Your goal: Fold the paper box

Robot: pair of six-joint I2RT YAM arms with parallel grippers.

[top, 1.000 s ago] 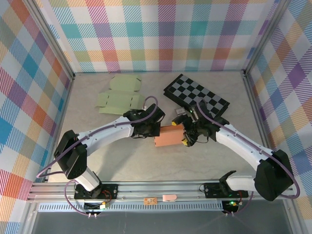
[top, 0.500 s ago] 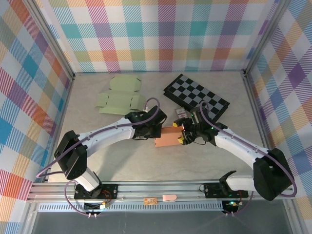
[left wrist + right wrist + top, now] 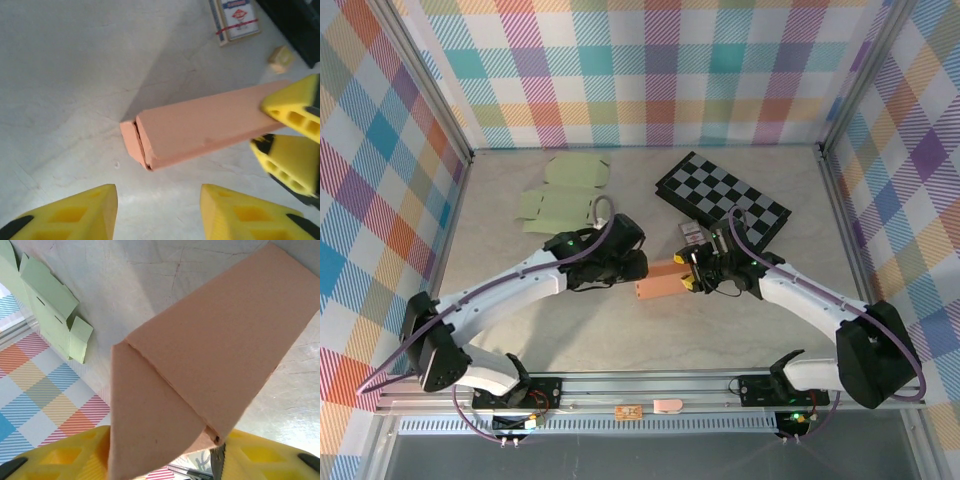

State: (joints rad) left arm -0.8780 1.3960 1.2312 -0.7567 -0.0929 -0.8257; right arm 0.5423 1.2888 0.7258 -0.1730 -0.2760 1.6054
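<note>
The end flap of the paper box hangs open along its seam and my open left gripper is clear of it, so next my left gripper closes at the paper box's near corner (image 3: 149, 167).
The paper box (image 3: 658, 283) is a salmon-coloured, folded-up long carton lying on the table, its left end flap tucked with a thin seam showing (image 3: 142, 145). My right gripper (image 3: 692, 276) is shut on its right end; in the right wrist view the box (image 3: 215, 355) fills the gap between the yellow fingers (image 3: 75, 452). My left gripper (image 3: 634, 266) stands open just left of the box, and its fingertips (image 3: 107, 200) are apart from the carton's end with bare table between them. The right gripper's fingers (image 3: 295, 107) clamp the far end in the left wrist view.
Flat pale green carton blanks (image 3: 565, 198) lie at the back left, also in the right wrist view (image 3: 50, 310). A black-and-white checkerboard (image 3: 722, 195) sits at the back right, a small card pack (image 3: 690, 232) in front of it. Plaid walls enclose the table.
My left gripper has opened and backed off left from the box's end. My right gripper has closed onto the box's right end.
</note>
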